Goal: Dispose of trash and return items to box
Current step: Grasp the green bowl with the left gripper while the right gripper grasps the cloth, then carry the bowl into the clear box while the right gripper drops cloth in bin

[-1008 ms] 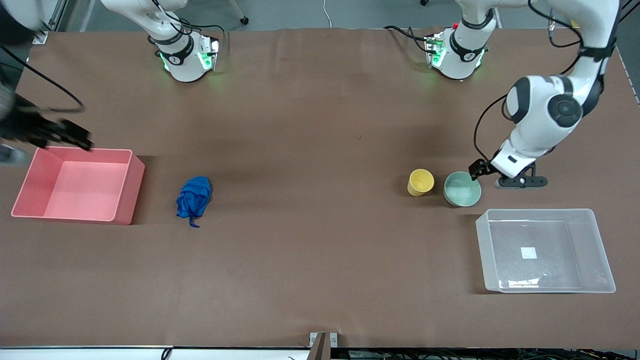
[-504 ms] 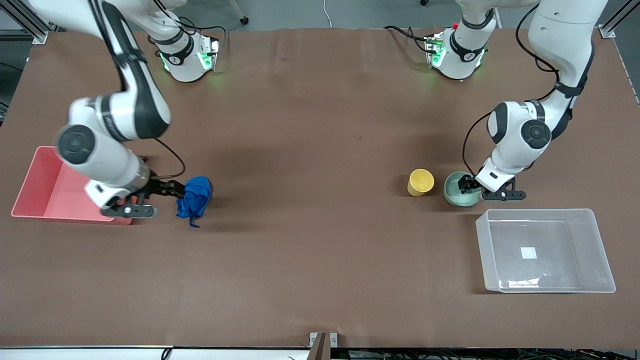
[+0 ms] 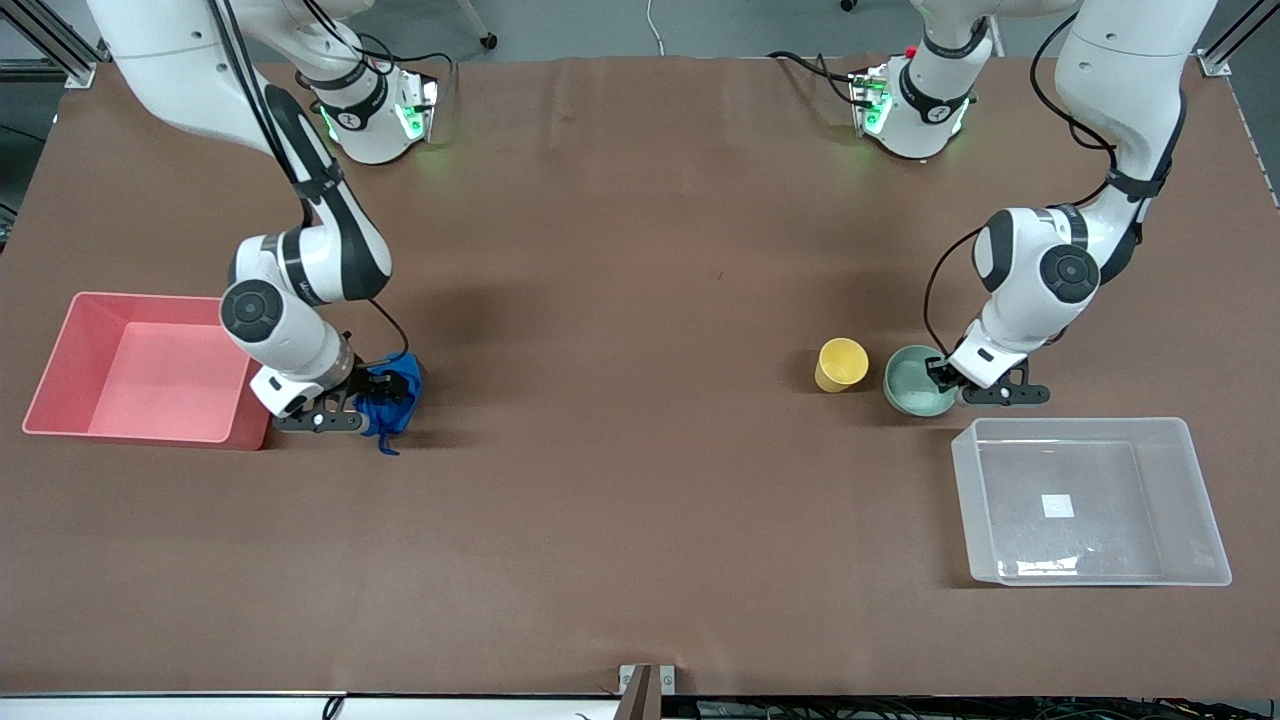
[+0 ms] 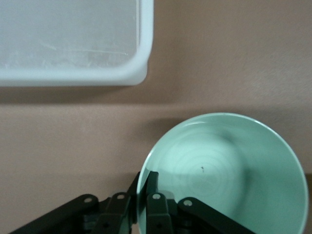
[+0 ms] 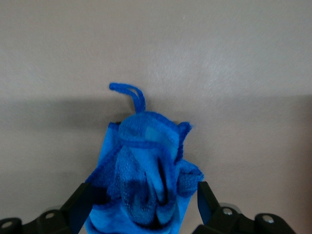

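The robot's left gripper needs to release the mint-green bowl in the clear box (image 3: pixel 1036 496), by the white square on the bottom of the box.
The blue cloth wad (image 3: pixel 393 408) lies on the table beside the pink bin. My right gripper (image 3: pixel 376 389) is down at it, open, with a finger (image 5: pixel 80 208) on each side of the wad (image 5: pixel 141 170). The mint-green bowl (image 3: pixel 912 386) stands next to the yellow cup (image 3: pixel 840 363). My left gripper (image 3: pixel 939 372) is shut on the bowl's rim (image 4: pixel 142 187), one finger inside the bowl (image 4: pixel 229 165) and one outside. The clear box (image 3: pixel 1100 545) stands nearer the front camera than the bowl, and its corner shows in the left wrist view (image 4: pixel 73 44).
The pink bin (image 3: pixel 150 372) stands at the right arm's end of the table, close beside the right gripper. The yellow cup is just beside the bowl, toward the table's middle.
The right arm swung in from over the pink bin and came down around the blue wad. The left gripper moved onto the bowl's rim and closed on it.
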`<state>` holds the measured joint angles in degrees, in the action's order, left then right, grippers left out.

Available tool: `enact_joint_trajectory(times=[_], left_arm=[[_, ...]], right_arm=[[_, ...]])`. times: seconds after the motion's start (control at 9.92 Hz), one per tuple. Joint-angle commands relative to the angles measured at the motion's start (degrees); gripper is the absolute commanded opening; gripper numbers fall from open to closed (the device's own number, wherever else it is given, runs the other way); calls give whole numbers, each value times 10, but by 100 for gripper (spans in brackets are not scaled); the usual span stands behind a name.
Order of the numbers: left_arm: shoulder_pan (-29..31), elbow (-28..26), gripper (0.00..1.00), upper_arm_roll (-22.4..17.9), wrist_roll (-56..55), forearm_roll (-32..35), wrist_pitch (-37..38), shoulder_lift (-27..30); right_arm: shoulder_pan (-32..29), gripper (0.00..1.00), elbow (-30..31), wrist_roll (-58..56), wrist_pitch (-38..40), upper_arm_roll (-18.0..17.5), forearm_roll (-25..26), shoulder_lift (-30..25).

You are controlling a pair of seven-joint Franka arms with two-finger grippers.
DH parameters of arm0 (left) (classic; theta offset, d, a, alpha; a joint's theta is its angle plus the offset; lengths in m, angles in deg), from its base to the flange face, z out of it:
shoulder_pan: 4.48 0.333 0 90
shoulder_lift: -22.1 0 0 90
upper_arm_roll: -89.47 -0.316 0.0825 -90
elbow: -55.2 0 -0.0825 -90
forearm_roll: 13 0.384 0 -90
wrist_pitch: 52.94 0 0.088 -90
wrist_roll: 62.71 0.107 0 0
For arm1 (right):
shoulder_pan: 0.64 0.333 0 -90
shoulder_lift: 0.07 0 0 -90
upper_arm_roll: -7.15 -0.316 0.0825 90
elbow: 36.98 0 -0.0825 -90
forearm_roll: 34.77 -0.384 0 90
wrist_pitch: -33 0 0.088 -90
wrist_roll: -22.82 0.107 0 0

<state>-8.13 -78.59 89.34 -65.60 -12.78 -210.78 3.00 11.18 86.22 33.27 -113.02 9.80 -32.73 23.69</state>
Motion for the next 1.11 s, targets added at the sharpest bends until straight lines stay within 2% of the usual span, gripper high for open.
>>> enact_joint_trajectory(times=[0.0, 0.1, 0.2, 0.3, 0.4, 0.5, 0.71, 0.81, 0.91, 1.01], left_arm=[[0, -7, 0, 1, 9, -8, 92, 60], [0, -2, 0, 1, 12, -7, 118, 87], [0, 22, 0, 0, 13, -7, 146, 99], [1, 58, 0, -1, 15, -7, 176, 97], [2, 105, 0, -5, 21, -8, 210, 87], [3, 161, 0, -16, 23, -8, 235, 63], [10, 269, 0, -36, 41, -13, 249, -5], [15, 323, 0, -51, 78, -49, 252, -45], [16, 379, 0, -77, 135, -94, 273, -86], [19, 422, 0, -96, 168, -128, 296, -120]], right_arm=[[23, 34, 20, 36, -34, 5, 4, 2], [26, 8, 18, 58, -50, 5, 4, 9], [28, 1, 15, 85, -53, 6, 5, 10], [26, 1, 13, 83, -46, 5, 5, 9], [25, 1, 3, 88, -8, 5, 5, -2], [23, 1, -40, 90, 99, 5, 5, -30], [15, 1, -184, 92, 351, 7, 5, -49], [-8, 1, -239, 78, 441, 9, 6, -63], [-37, 1, -265, 37, 493, 10, 20, -82], [-73, 1, -263, -28, 507, 10, 51, -102]])
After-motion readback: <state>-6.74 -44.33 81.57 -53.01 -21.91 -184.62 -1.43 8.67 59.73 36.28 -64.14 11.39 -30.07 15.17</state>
